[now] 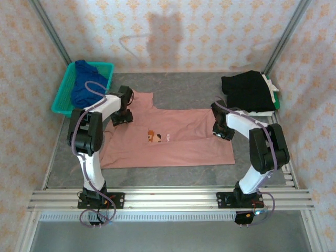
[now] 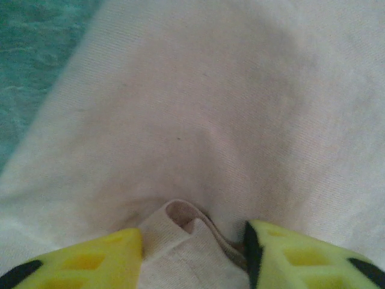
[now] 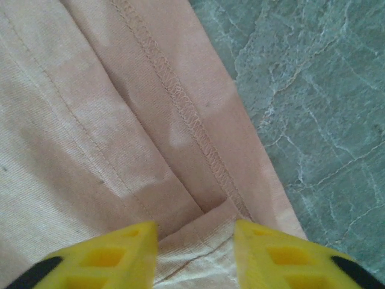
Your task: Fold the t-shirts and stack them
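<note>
The folded layer goes too far over the print on the pink t-shirt, so next my left gripper pinches the layer's bunched edge (image 2: pixel 187 221) and pulls it back toward the front.
The dusty-pink t-shirt (image 1: pixel 173 142) lies spread on the grey table, its pixel print (image 1: pixel 156 137) facing up. My left gripper (image 1: pixel 121 116) sits at the shirt's upper left, by the shoulder; close up, its yellow fingers (image 2: pixel 102 256) are open around a bunched fold of the pink cloth (image 2: pixel 186 235). My right gripper (image 1: pixel 222 131) is at the shirt's right edge, and its fingers (image 3: pixel 283 256) are open around the hemmed edge (image 3: pixel 198 241). The royal-blue t-shirt (image 1: pixel 84 84) is crumpled in the basket. The black t-shirt (image 1: pixel 247 90) lies folded at the back right.
The teal mesh basket (image 1: pixel 63 97) stands at the back left against the wall. A white and green cloth (image 1: pixel 273 92) peeks out under the black shirt. Bare table shows behind the pink shirt and along the front rail (image 1: pixel 168 198).
</note>
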